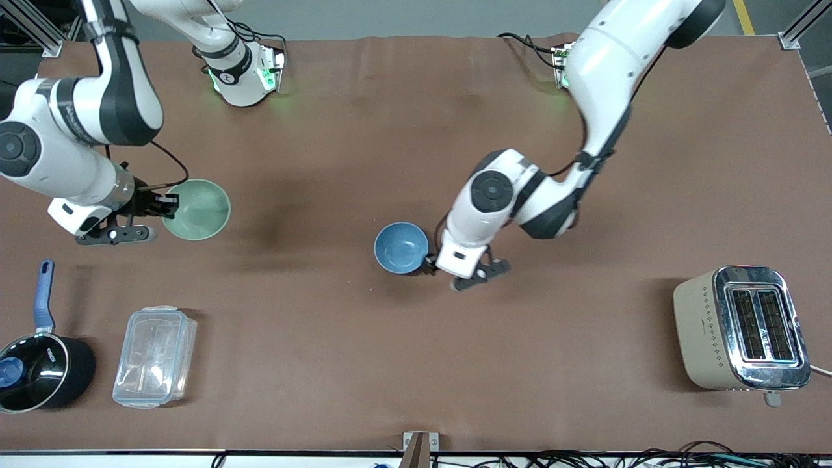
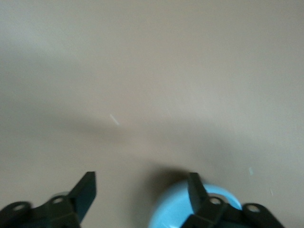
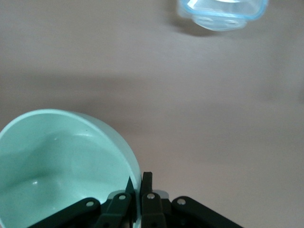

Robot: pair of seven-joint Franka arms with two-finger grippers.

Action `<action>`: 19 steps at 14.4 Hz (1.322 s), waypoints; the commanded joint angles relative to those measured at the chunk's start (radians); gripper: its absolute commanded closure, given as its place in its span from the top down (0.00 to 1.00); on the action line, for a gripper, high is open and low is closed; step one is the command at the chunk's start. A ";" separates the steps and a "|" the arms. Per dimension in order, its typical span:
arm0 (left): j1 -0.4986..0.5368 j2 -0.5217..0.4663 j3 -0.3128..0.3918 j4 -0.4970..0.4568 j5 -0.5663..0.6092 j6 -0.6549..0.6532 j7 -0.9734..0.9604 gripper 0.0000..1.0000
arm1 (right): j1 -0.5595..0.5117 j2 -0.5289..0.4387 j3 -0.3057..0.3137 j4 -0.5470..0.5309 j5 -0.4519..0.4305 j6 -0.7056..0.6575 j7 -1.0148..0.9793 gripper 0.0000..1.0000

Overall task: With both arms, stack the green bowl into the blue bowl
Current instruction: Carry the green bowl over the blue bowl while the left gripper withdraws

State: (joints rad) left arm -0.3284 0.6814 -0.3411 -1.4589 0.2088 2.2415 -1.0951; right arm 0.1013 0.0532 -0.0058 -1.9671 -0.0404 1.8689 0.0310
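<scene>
Next, I release the green bowl nested inside the blue bowl (image 1: pixel 401 246) near the table's middle with my right gripper.
The pale green bowl (image 1: pixel 198 209) hangs tilted a little above the table toward the right arm's end. My right gripper (image 1: pixel 170 205) is shut on its rim. In the right wrist view the fingers (image 3: pixel 146 183) pinch the rim of the green bowl (image 3: pixel 61 161), one inside and one outside. The blue bowl (image 1: pixel 401 247) sits upright on the brown table near the middle. My left gripper (image 1: pixel 432 263) is open at the side of the bowl toward the left arm's end. In the left wrist view the left gripper (image 2: pixel 141 187) has one finger (image 2: pixel 194 187) over the blue bowl (image 2: pixel 175 211) and the other over bare table.
A black saucepan (image 1: pixel 39 370) with a blue handle and a clear plastic container (image 1: pixel 155 356) lie nearer the front camera at the right arm's end. The container also shows in the right wrist view (image 3: pixel 222 12). A beige toaster (image 1: pixel 741 328) stands at the left arm's end.
</scene>
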 commanded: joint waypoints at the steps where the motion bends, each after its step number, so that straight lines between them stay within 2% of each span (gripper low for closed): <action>1: 0.095 -0.118 0.002 0.002 0.032 -0.165 0.145 1.00 | 0.006 0.031 0.137 0.074 0.031 -0.044 0.198 0.00; 3: 0.184 -0.178 0.001 0.003 0.032 -0.250 0.278 1.00 | 0.029 0.106 0.240 0.140 0.076 -0.031 0.382 0.00; 4: 0.222 -0.203 0.001 0.003 0.032 -0.287 0.350 1.00 | 0.058 0.156 0.277 0.193 0.074 -0.025 0.488 0.00; 5: 0.261 -0.229 0.001 0.003 0.032 -0.328 0.422 1.00 | 0.086 0.207 0.286 0.239 0.074 -0.018 0.563 0.00; 8: 0.363 -0.318 -0.006 0.003 0.023 -0.399 0.561 1.00 | 0.210 0.354 0.286 0.353 0.054 0.062 0.765 0.00; 12: 0.439 -0.440 -0.010 0.003 0.014 -0.517 0.708 1.00 | 0.334 0.499 0.286 0.407 -0.016 0.209 0.958 0.00; 19: 0.517 -0.611 0.007 -0.006 -0.136 -0.657 0.940 1.00 | 0.357 0.568 0.283 0.401 -0.067 0.279 0.994 0.01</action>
State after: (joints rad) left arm 0.1622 0.1247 -0.3409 -1.4315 0.1210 1.6061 -0.2235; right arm 0.4456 0.5997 0.2746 -1.5809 -0.0899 2.1369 1.0045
